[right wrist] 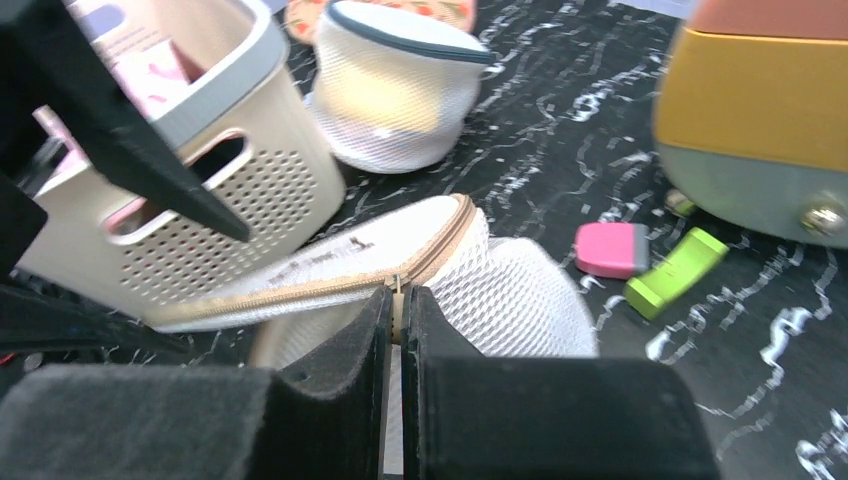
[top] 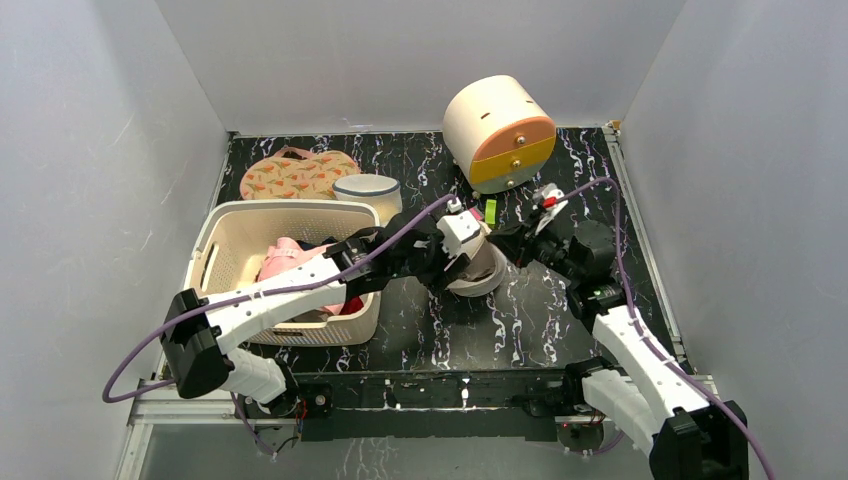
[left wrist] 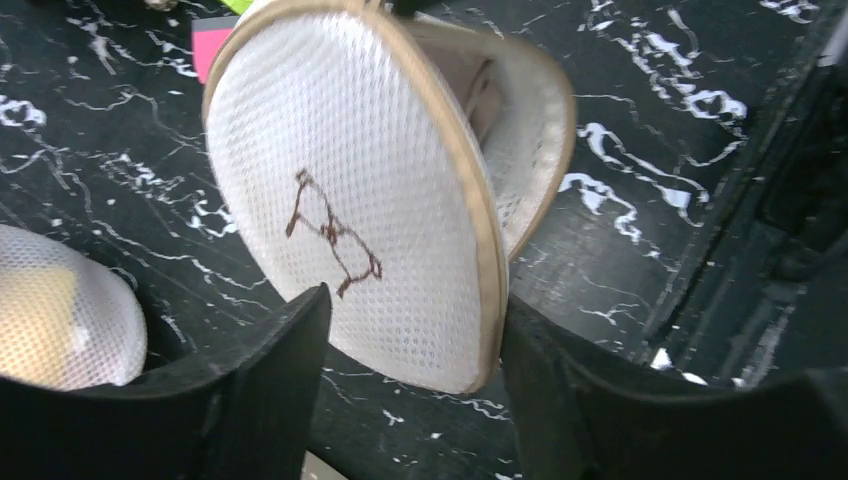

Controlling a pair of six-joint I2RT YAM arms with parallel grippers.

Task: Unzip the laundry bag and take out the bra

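Note:
The left gripper's fingers straddle the lid's lower edge, far from the zip pull, so it should pinch the laundry bag's rim (right wrist: 345, 283) near the zip pull before unzipping further.
The laundry bag (top: 480, 272) is a cream mesh cylinder lying tilted on the black marble table, beside the basket. Its round lid (left wrist: 350, 180), with a dark bra drawing, stands lifted away from the body, and the zip (right wrist: 300, 290) is parted along the rim. My left gripper (left wrist: 415, 300) is open, one finger either side of the lid's lower edge. My right gripper (right wrist: 397, 300) is shut on the beige zip pull at the rim. The bra itself is partly hidden; I see a taupe-brown piece of it through the gap.
A cream laundry basket (top: 240, 235) with pink clothes stands at the left. Behind it lie a floral pouch (top: 295, 172) and a white mesh tub with a dark rim (right wrist: 395, 90). A round cream-and-orange drawer box (top: 500, 130) stands at the back, with a pink block (right wrist: 612, 250) and a green block (right wrist: 675, 272) near it.

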